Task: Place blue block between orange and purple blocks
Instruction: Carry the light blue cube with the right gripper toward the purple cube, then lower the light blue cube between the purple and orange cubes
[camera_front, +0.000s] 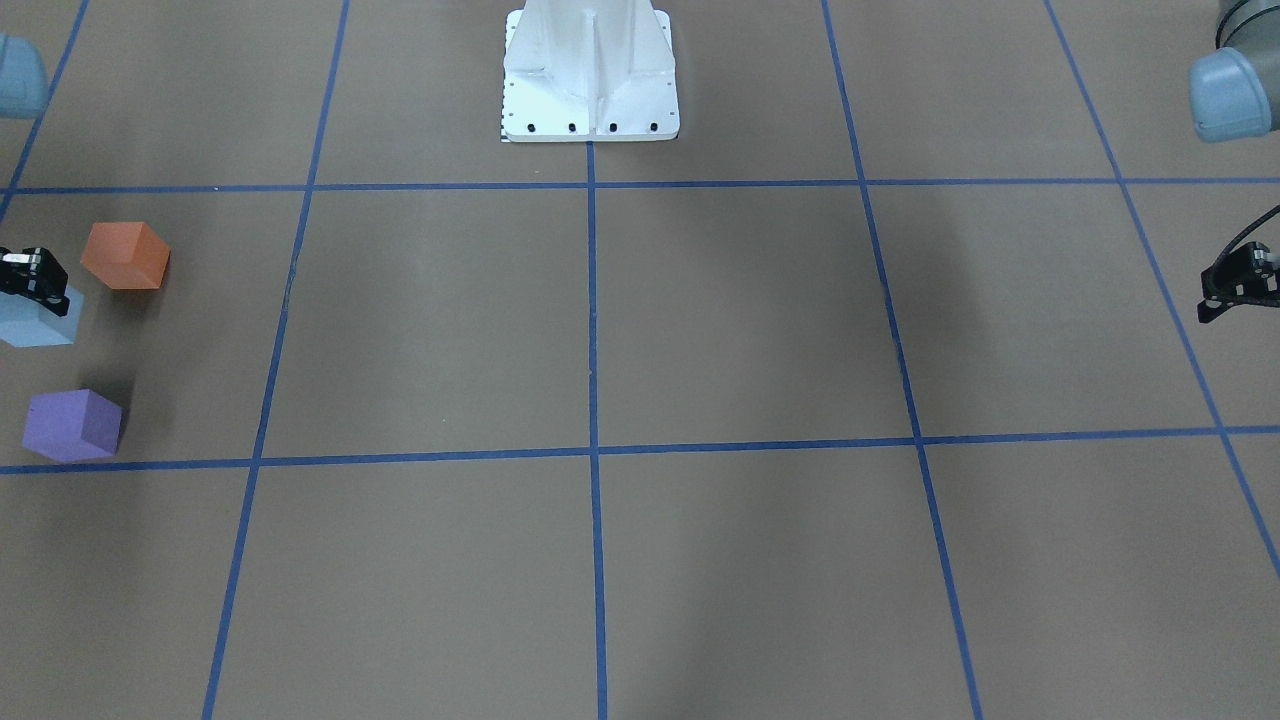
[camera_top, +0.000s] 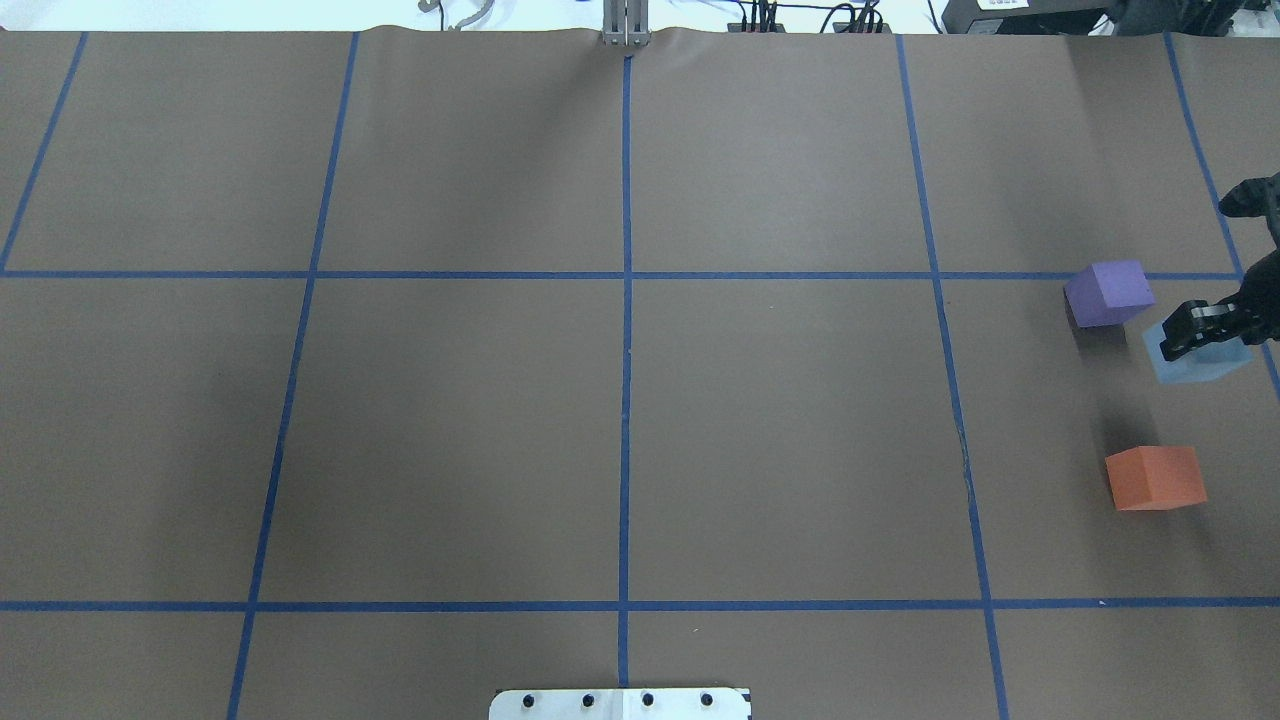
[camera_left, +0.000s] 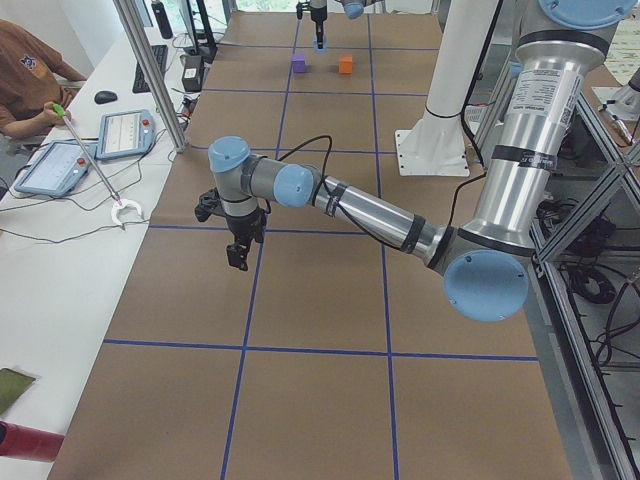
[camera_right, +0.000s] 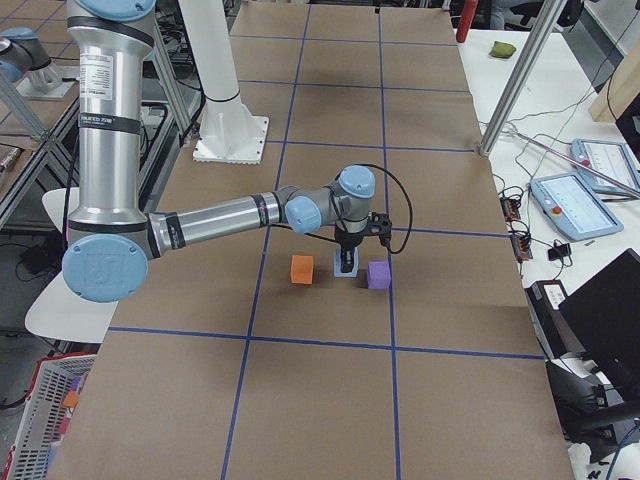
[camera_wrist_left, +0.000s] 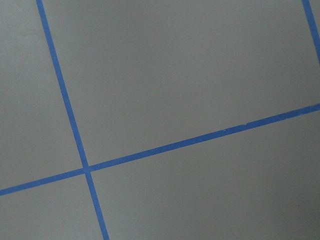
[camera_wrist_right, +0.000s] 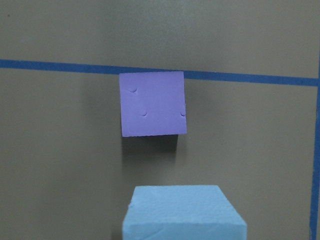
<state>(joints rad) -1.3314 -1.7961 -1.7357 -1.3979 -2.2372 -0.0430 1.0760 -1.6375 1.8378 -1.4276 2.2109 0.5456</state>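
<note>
Next, my right gripper puts the blue block down on the bare table midway (camera_front: 109, 335) (camera_wrist_right: 143, 194) between the orange block and the purple block.
The light blue block (camera_top: 1195, 362) is held above the table between the purple block (camera_top: 1108, 292) and the orange block (camera_top: 1155, 478), at the far right of the overhead view. My right gripper (camera_top: 1212, 326) is right over the blue block and looks shut on it. In the front-facing view one gripper (camera_front: 35, 277) shows at the left edge, above the blue block (camera_front: 40, 322), and the other at the right edge. The right wrist view shows the blue block (camera_wrist_right: 182, 210) close below and the purple block (camera_wrist_right: 152, 103) beyond it. My left gripper (camera_front: 1225, 295) hangs empty at the other end of the table and is open.
Blue tape lines (camera_top: 626, 300) divide the brown table into squares. The white robot base (camera_front: 590, 75) stands at the middle of the robot's edge. An operator (camera_left: 25, 85) sits beside the table with tablets (camera_left: 125, 133) in the exterior left view.
</note>
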